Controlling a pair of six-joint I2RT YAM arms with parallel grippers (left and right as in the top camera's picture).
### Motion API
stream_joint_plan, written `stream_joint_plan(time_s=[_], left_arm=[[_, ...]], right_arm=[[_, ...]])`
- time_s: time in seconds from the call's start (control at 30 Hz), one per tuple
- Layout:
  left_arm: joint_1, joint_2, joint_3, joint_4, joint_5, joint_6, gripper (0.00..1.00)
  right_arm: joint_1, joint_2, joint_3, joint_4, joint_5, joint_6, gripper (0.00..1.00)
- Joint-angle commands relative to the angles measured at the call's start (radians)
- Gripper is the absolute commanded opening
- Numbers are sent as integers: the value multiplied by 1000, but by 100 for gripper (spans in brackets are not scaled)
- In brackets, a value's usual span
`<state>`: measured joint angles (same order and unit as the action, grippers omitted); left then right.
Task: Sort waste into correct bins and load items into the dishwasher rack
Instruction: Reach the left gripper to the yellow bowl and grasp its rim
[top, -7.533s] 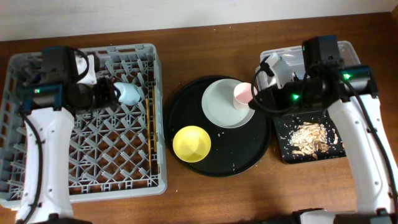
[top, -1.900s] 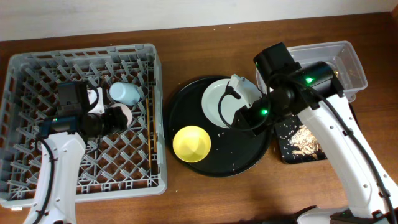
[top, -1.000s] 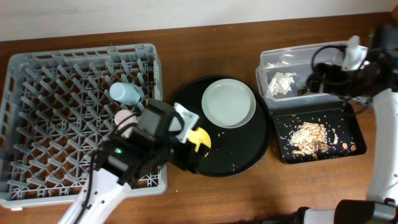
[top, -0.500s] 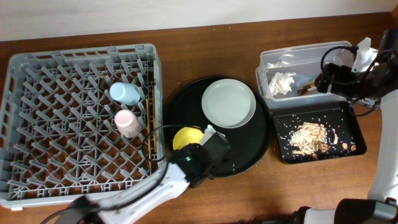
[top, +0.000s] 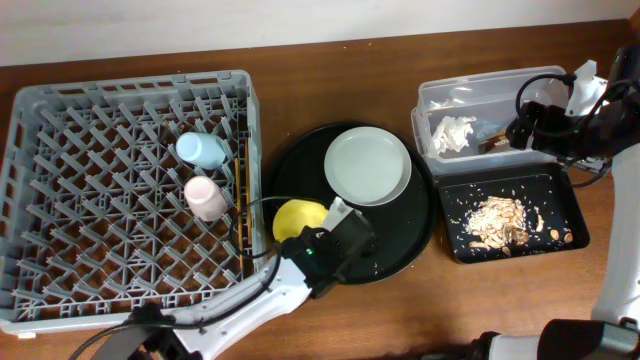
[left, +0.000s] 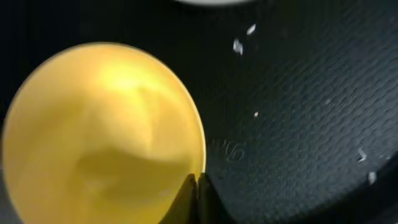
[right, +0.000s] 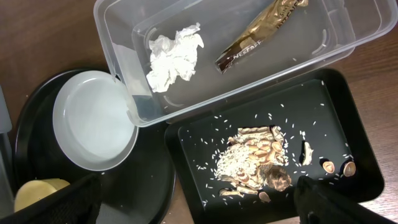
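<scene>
My left gripper's closed fingers meet only the top edge of the yellow bowl's rim, so it should open, reach lower and pinch the bowl's side (left: 189, 152) deeper.
My left gripper (left: 196, 186) is shut, pinching the right rim of the yellow bowl (left: 99, 137) on the round black tray (top: 400, 240); from overhead the arm covers part of the bowl (top: 296, 217). The pale plate (top: 367, 166) lies on the same tray. A blue cup (top: 200, 151), a pink cup (top: 206, 197) and chopsticks (top: 240, 205) sit in the grey rack (top: 60, 110). My right gripper (right: 199, 208) hangs open and empty above the bins. The clear tub (right: 118, 25) holds the napkin (right: 175, 55) and wrapper (right: 261, 34). Food scraps (right: 255, 155) lie in the black rectangular tray (right: 357, 124).
White crumbs speckle the round tray around the bowl (left: 239, 45). The rack stands just left of that tray, and the two bins sit close on its right. Bare wooden table (top: 340, 315) runs along the front edge.
My left gripper has shut on the bowl's rim, and the bowl has shifted slightly up and left. The right arm has moved to the right.
</scene>
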<state>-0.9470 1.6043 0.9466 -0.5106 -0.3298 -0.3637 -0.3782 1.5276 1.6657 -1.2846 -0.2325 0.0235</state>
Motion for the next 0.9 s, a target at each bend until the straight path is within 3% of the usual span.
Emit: stream_joint_plan(time_s=[0.0,0.1,0.13,0.2,0.23,0.37,0.47,0.57,0.87], left_arm=[[-2,-26,19,-6,-14,-6,0],[-2,-100,56,-52,-1,-6,0],[-1,-156,61,-48,46,-6,6],[-2,-171,60,-51,80,-5,32],[-2,-156,54,-51,86,-5,34],[-2,-3,49,-10,83,-2,33],[-2,70,49,6,51,-3,27],[-1,82,49,5,30,-3,19],[-2,83,22,3,45,-3,18]], right_arm=[[-4,0,0,-1,6,4,99],[-4,0,0,-1,6,4,99],[-4,0,0,-1,6,4,99],[-4,0,0,-1,6,4,99],[-4,0,0,-1,6,4,99],[-4,0,0,-1,6,4,99],[-4,0,0,-1,6,4,98],[-4,0,0,-1,6,4,99],[-4,0,0,-1,6,4,99]])
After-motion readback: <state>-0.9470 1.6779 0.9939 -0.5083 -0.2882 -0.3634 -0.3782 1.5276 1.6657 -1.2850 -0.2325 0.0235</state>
